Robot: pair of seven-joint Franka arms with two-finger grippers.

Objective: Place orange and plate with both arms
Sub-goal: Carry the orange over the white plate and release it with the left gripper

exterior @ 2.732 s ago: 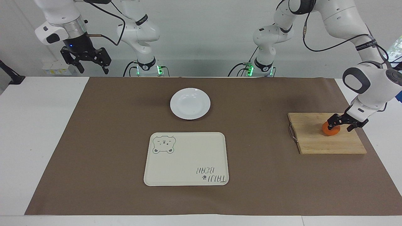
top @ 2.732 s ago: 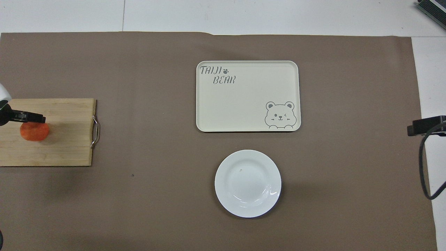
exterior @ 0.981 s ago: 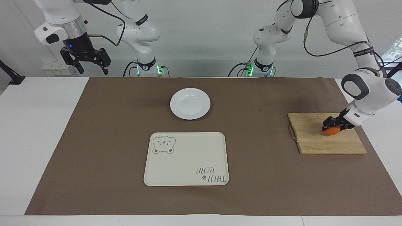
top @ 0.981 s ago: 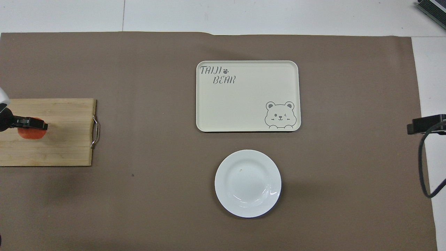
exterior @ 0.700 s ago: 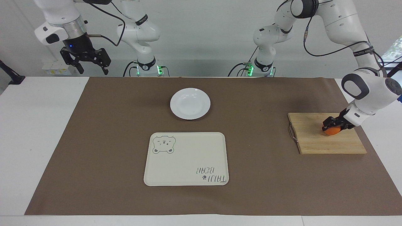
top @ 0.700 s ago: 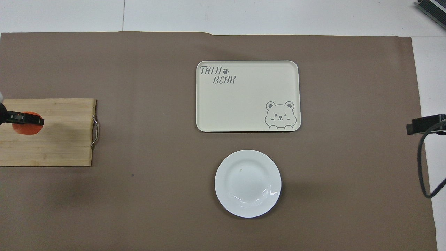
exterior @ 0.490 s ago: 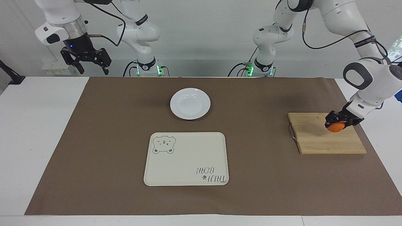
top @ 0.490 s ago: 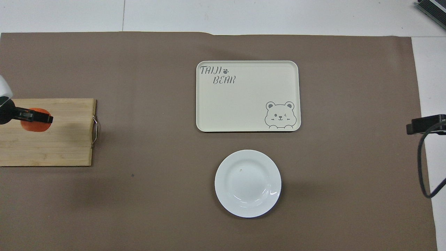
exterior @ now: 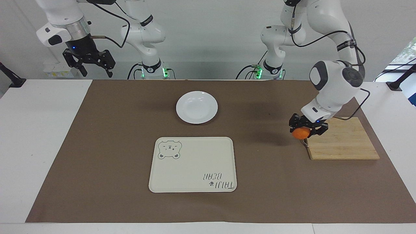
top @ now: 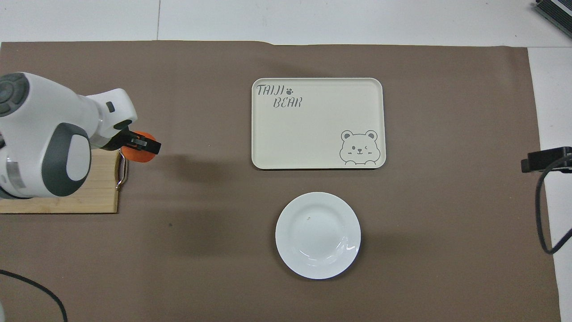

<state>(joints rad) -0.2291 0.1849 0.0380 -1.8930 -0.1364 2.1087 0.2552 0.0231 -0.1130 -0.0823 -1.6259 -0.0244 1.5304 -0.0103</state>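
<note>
Next, I set the orange down with my left gripper in the middle of the white plate (top: 315, 236).
My left gripper (exterior: 305, 129) (top: 144, 147) is shut on the orange (exterior: 300, 133) (top: 137, 154) and holds it in the air over the handle end of the wooden board (exterior: 344, 143) (top: 58, 197). The white plate (exterior: 196, 107) (top: 317, 235) lies on the brown mat between the two arm bases, nearer to the robots than the cream tray. My right gripper (exterior: 94, 66) hangs open, high above the right arm's end of the table, where the arm waits; in the overhead view only a dark part of it (top: 543, 159) shows at the edge.
A cream rectangular tray (exterior: 193, 164) (top: 317, 123) with a bear drawing lies mid-table, farther from the robots than the plate. The board's metal handle (top: 122, 170) faces the tray. A brown mat (exterior: 130, 123) covers most of the white table.
The left gripper closed on the orange, lifted it off the board, and carried it toward the table's middle, past the board's handle end. The right arm stayed put.
</note>
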